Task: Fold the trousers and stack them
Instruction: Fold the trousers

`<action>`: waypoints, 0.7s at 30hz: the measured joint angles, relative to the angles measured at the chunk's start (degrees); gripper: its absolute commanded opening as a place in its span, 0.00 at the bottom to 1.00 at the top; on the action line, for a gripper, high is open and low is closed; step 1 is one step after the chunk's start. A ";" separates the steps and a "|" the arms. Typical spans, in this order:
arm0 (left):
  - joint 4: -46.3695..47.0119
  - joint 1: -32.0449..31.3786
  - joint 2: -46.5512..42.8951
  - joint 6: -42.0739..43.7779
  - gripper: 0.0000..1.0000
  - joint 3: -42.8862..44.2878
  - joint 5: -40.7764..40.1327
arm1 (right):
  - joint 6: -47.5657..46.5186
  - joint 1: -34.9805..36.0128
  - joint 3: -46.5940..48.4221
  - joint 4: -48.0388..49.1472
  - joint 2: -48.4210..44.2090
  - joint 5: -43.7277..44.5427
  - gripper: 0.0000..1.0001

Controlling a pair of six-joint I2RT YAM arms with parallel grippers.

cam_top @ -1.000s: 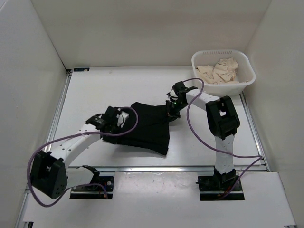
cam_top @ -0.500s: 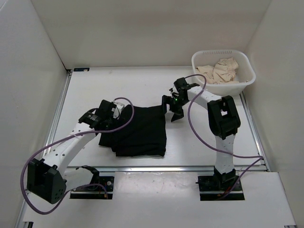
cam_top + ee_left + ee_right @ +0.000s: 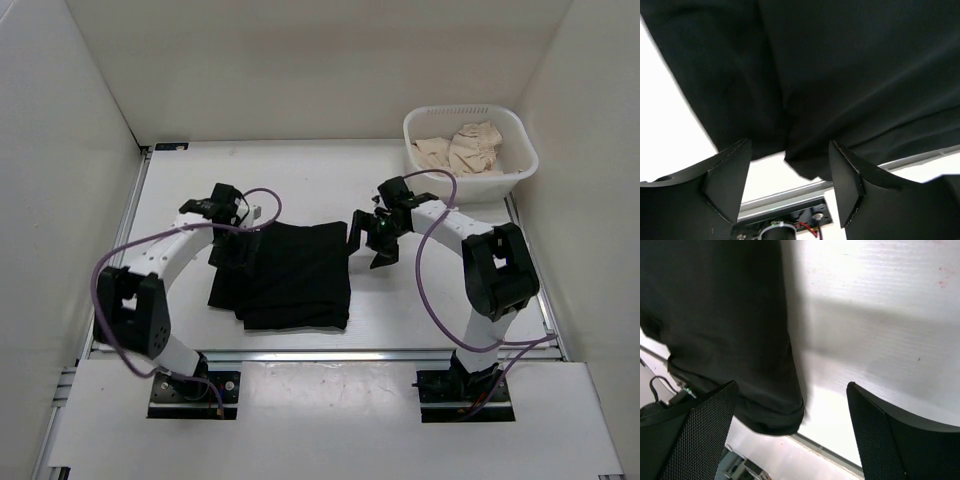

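Observation:
The black trousers' top corner sticks out past the lower layer's near edge, so next my left gripper pinches that corner (image 3: pixel 803 164) and pulls it back toward their far side.
The black trousers (image 3: pixel 290 275) lie folded into a rough rectangle in the middle of the table. They fill the upper part of the left wrist view (image 3: pixel 840 75) and the left half of the right wrist view (image 3: pixel 715 315). My left gripper (image 3: pixel 237 250) hovers over their far left corner, open, with nothing between its fingers (image 3: pixel 727 180). My right gripper (image 3: pixel 368 240) is just off their far right corner, open and empty; its mesh-padded fingers (image 3: pixel 705 425) stand wide apart over the trousers' right edge.
A white basket (image 3: pixel 470 170) holding beige cloth (image 3: pixel 460 145) stands at the back right corner. Metal rails (image 3: pixel 330 353) run along the table's near edge and sides. White walls enclose the table on three sides.
Both grippers have opened and let go of the trousers, which now lie flat as a neater rectangle. The left gripper moved toward the back; the right one drew slightly right and nearer.

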 measured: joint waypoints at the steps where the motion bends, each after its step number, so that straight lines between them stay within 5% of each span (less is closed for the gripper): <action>1: 0.13 0.72 2.05 -0.04 0.74 0.92 1.42 | 0.66 0.26 -0.72 0.87 0.04 0.22 0.93; 7: 0.20 1.70 12.22 -0.02 0.72 2.69 7.23 | 3.28 2.45 -3.45 3.41 0.04 0.74 0.93; 13: -0.42 3.48 14.71 -0.22 0.45 2.84 10.08 | 4.33 2.89 -4.17 4.61 0.04 1.55 0.93; 17: -0.39 3.78 15.15 -0.17 0.46 3.23 11.39 | 4.52 2.89 -4.96 4.76 0.02 2.25 0.93; 21: -0.42 3.80 17.55 -0.13 0.61 3.45 11.54 | 4.74 2.89 -5.07 4.81 0.02 2.38 0.93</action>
